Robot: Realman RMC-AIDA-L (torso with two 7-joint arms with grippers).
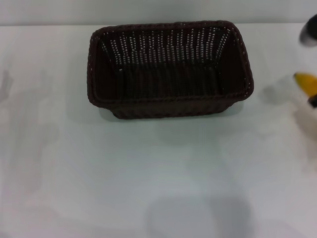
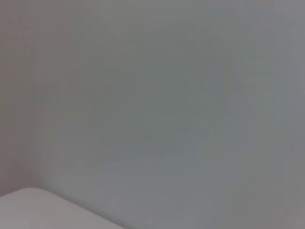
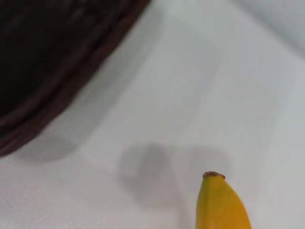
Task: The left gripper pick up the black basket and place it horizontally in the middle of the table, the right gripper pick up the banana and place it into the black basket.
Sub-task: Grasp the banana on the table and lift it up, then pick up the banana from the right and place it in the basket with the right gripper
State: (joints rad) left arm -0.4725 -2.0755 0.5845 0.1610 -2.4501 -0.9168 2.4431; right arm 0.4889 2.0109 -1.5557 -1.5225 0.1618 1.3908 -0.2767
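Note:
The robot's right gripper should release the banana inside the black basket [image 1: 167, 61], along the far woven side of the basket. The banana is still held above the table.
The black basket [image 1: 171, 74] stands upright and empty on the white table [image 1: 148, 178], its long side across the head view, toward the far middle. Its dark woven wall [image 3: 52, 76] also shows in the right wrist view. At the head view's right edge, one yellow end of the banana [image 1: 306, 82] pokes in, with a dark part of my right gripper [image 1: 312, 100] against it. The banana's tip [image 3: 220, 202] hangs above the table, casting a separate shadow, so it is held off the surface, to the basket's right. My left gripper is out of view.
The left wrist view shows only a grey wall and a white table corner [image 2: 43, 210]. A black part of the right arm [image 1: 311, 27] sits at the far right edge. Bare white tabletop lies in front of and left of the basket.

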